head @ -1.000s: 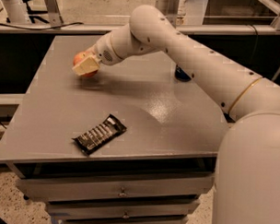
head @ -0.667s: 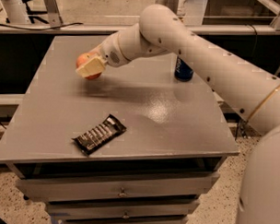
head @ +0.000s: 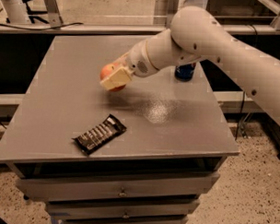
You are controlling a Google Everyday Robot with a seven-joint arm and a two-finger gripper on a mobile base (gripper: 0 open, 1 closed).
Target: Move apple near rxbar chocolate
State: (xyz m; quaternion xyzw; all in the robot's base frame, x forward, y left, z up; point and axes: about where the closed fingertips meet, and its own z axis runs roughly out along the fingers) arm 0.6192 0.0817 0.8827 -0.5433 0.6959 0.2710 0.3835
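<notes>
The robot's gripper should release the apple on the grey table (head: 136, 110), just past the far end of the rxbar chocolate.
The orange-red apple (head: 107, 72) is held in my gripper (head: 114, 79), a little above the grey table top (head: 62, 102) near its middle. The pale fingers (head: 116, 78) are closed around the apple and cover its front and lower right side. The rxbar chocolate (head: 99, 133), a flat black wrapper with pale lettering, lies at an angle near the table's front edge, below and slightly left of the apple, clearly apart from it.
A blue soda can (head: 184, 71) stands at the back right of the table, partly hidden behind my arm (head: 202, 37). Drawers (head: 123, 191) sit under the table top. A railing and cables run behind the table.
My gripper has carried the apple from the table's far left toward the middle and nearer the front, closer to the rxbar chocolate. The bar has not moved.
</notes>
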